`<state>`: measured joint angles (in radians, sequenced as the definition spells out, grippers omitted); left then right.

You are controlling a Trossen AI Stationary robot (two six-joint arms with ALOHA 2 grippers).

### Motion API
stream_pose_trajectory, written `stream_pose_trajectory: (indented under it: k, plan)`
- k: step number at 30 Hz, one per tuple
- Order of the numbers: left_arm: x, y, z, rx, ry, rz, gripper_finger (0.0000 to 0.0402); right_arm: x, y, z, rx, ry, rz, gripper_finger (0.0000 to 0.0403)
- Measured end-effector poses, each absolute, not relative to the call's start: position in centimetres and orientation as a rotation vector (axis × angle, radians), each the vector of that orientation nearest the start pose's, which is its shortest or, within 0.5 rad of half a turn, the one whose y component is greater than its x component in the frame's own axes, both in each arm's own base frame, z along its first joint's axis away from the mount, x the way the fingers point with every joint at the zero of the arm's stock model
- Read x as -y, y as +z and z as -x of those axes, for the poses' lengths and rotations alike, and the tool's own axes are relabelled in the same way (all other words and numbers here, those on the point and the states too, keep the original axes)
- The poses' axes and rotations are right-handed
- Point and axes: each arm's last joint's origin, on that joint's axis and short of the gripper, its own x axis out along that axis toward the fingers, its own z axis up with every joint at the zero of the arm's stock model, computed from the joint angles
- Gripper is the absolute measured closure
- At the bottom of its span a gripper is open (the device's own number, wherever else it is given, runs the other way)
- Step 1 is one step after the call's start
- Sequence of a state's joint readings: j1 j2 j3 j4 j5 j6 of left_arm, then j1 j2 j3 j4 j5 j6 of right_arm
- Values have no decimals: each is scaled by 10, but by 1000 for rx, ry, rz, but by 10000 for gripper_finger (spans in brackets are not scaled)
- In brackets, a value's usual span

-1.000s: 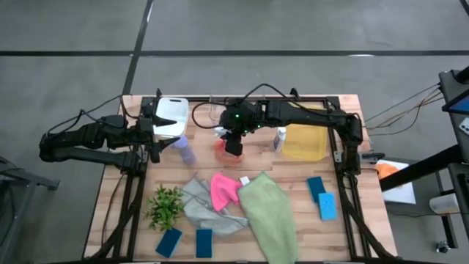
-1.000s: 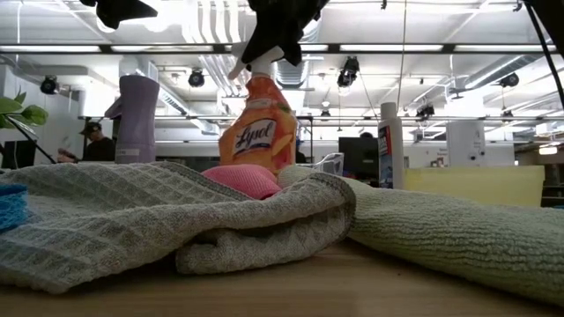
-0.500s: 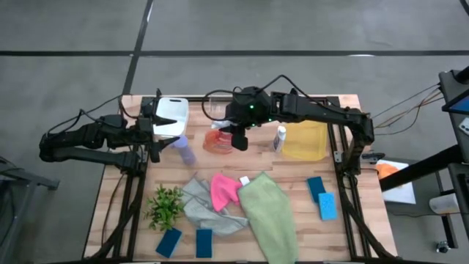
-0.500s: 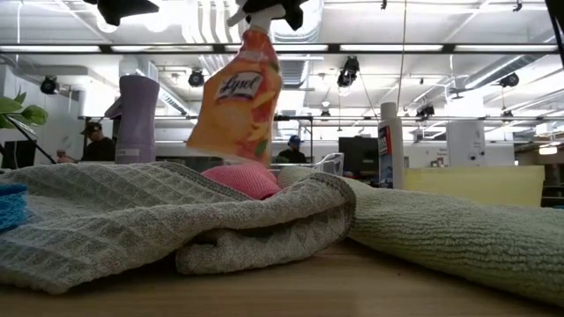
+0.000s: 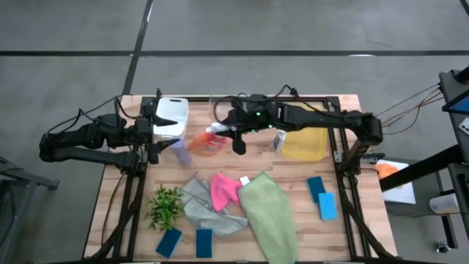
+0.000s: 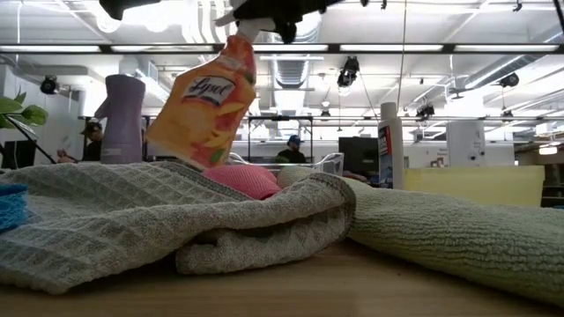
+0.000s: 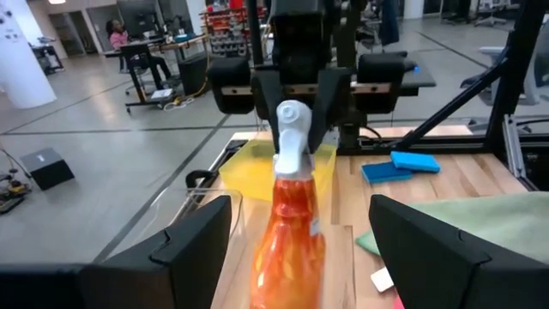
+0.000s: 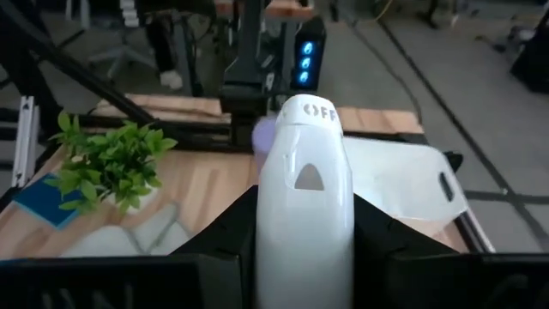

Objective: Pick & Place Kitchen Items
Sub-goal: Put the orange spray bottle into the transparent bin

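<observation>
Next, I set the orange spray bottle down with my right gripper in the middle of the clear tray (image 5: 240, 116). The bottle now hangs tilted above the table.
My right gripper (image 5: 236, 133) is shut on the orange spray bottle (image 5: 199, 143), which hangs tilted above the table in the low view (image 6: 207, 106). My left gripper (image 5: 157, 136) is open at the table's left, and in its wrist view its fingers (image 7: 202, 249) stand wide on either side of the bottle (image 7: 290, 232) without touching it. The purple bottle (image 6: 119, 119) stands upright near my left gripper. The small white bottle (image 5: 278, 139) stands by the yellow tray. The pink (image 5: 223, 189), grey (image 5: 204, 207) and green (image 5: 270, 214) cloths lie at the near middle. Blue sponges (image 5: 321, 198) lie near right and near left (image 5: 185, 242). My right gripper pinches the spray bottle's white trigger head (image 8: 304, 184) between its two fingers. The fingers come from the table's right side, roughly level. The bottle is lifted clear of the table and tilted, its bottom (image 6: 181, 145) swung toward my left arm.
A white tray (image 5: 170, 111) and a clear tray (image 5: 220, 108) sit at the far edge. A yellow tray (image 5: 304, 141) sits far right. A small green plant (image 5: 165, 205) stands near left. People show in the room behind (image 6: 90, 141).
My right gripper has lifted the orange spray bottle off the table and turned, so the bottle has tipped from upright to slanted, its bottom swinging toward the table's left and my left gripper. The purple bottle stands a little farther left than before.
</observation>
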<state>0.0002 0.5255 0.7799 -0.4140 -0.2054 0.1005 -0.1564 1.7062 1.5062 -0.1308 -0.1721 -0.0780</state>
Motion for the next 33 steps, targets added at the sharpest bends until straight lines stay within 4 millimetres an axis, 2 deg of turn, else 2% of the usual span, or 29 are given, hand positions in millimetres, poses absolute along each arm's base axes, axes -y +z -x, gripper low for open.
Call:
stream_pose_trajectory:
  k: [5, 9, 14, 18, 22, 27, 33]
  plan:
    - [-6, 342, -109, -157, 193, -117, 118, 60, 334, -358, -242, -14, 18, 296]
    - [-6, 342, -109, -152, 190, -122, 118, 62, 334, -323, -180, -106, 31, 296]
    - [-6, 342, -109, -148, 190, -122, 118, 77, 350, -292, -150, -220, 53, 296]
    - [-6, 342, -109, -148, 190, -121, 118, 97, 372, -279, -194, -292, 60, 296]
    - [-6, 342, -109, -149, 190, -121, 118, 122, 387, -281, -295, -355, 65, 296]
    - [-6, 342, -109, -149, 190, -121, 118, 156, 400, -296, -438, -407, 64, 296]
    - [-6, 342, -109, -149, 190, -121, 118, 197, 398, -322, -607, -383, 7, 296]
